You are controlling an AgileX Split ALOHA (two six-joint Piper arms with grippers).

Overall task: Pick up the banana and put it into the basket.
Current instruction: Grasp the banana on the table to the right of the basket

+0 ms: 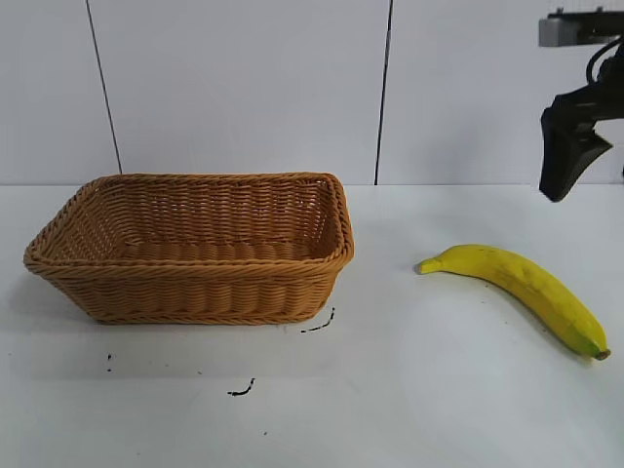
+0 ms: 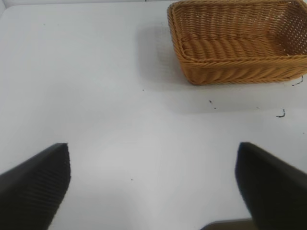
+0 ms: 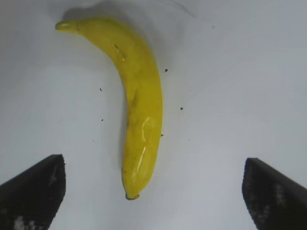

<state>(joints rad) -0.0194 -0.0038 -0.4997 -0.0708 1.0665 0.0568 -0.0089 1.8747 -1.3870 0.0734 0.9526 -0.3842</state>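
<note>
The robot's right gripper will next move down to the middle of the banana (image 1: 526,282) (image 3: 144,104) and close there, between the banana's stem and its blunt end.
The banana (image 1: 522,288) lies flat on the white table at the right, its blunt end toward the front right edge. My right gripper (image 1: 564,180) hangs above it, toward its front end, high off the table. In the right wrist view the banana (image 3: 139,105) stretches away from the open right gripper (image 3: 153,191), and nothing sits between the fingers (image 3: 33,191). The woven basket (image 1: 195,288) stands at the left with nothing visible inside it. The left wrist view shows my left gripper (image 2: 153,187) open over bare table, well away from the basket (image 2: 240,72).
Small black marks (image 1: 319,325) dot the table just in front of the basket, and another mark (image 1: 242,390) lies nearer the front. A white panelled wall stands behind. Bare table (image 1: 390,234) separates basket and banana.
</note>
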